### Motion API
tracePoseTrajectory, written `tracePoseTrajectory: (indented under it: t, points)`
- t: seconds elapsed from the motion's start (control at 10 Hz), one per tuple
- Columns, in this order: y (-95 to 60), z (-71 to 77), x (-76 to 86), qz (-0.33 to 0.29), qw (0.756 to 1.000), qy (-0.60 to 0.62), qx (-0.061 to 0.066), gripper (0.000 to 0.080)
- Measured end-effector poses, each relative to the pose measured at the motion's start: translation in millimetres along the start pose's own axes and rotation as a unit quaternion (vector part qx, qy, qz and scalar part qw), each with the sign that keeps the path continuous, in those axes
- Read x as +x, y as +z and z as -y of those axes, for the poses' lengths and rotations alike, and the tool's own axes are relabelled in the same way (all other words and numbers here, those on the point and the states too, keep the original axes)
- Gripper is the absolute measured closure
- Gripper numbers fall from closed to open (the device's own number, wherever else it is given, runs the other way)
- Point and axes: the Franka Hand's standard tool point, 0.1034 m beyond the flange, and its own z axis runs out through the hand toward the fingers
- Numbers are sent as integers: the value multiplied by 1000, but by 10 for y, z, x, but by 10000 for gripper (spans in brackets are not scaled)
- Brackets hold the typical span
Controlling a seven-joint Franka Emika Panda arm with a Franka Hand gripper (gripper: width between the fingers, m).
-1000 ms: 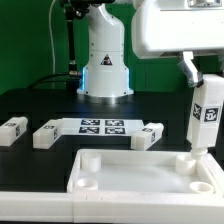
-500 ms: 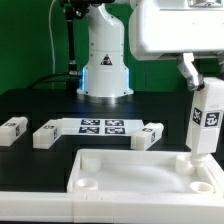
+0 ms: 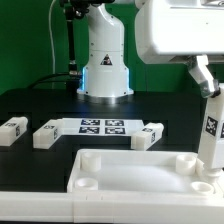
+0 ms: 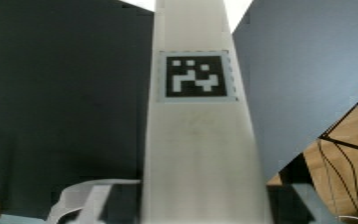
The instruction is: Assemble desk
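The robot's gripper needs to lower the white leg to the tabletop's near corner socket (image 3: 203, 186), just below the leg's lower end; it's too early to release it.
The white desk tabletop (image 3: 130, 159) lies at the front with its rim up and round sockets in its corners. My gripper (image 3: 207, 85) is shut on a white square leg (image 3: 210, 135) with a black-and-white tag. The leg leans slightly, and its lower end is just above the near socket on the exterior view's right. In the wrist view the held leg (image 4: 197, 150) fills the middle, between my gripper's (image 4: 194, 205) jaws. Three more legs (image 3: 13, 129) (image 3: 46, 134) (image 3: 150, 135) lie loose on the black table behind the tabletop.
The marker board (image 3: 100, 126) lies flat between the loose legs. Behind it stands the arm's white base (image 3: 105, 60). The arm's wrist housing (image 3: 175, 25) hangs over the exterior view's right side.
The gripper and the held leg have shifted toward the exterior view's right and front. The leg leans as before. The loose legs have not moved.
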Motion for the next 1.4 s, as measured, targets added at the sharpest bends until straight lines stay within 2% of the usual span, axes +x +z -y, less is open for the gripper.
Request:
tracePoseTrajectory:
  t: [0.2,0.4,0.7,1.4]
  points:
    - [14,3,-23,0,1000,0,0,506]
    - [62,4,-163,7,1000,-1,-1,506]
    - [91,27,-228,12,1000,-1,1,506]
    - [147,57,-275,13,1000,-1,2,506]
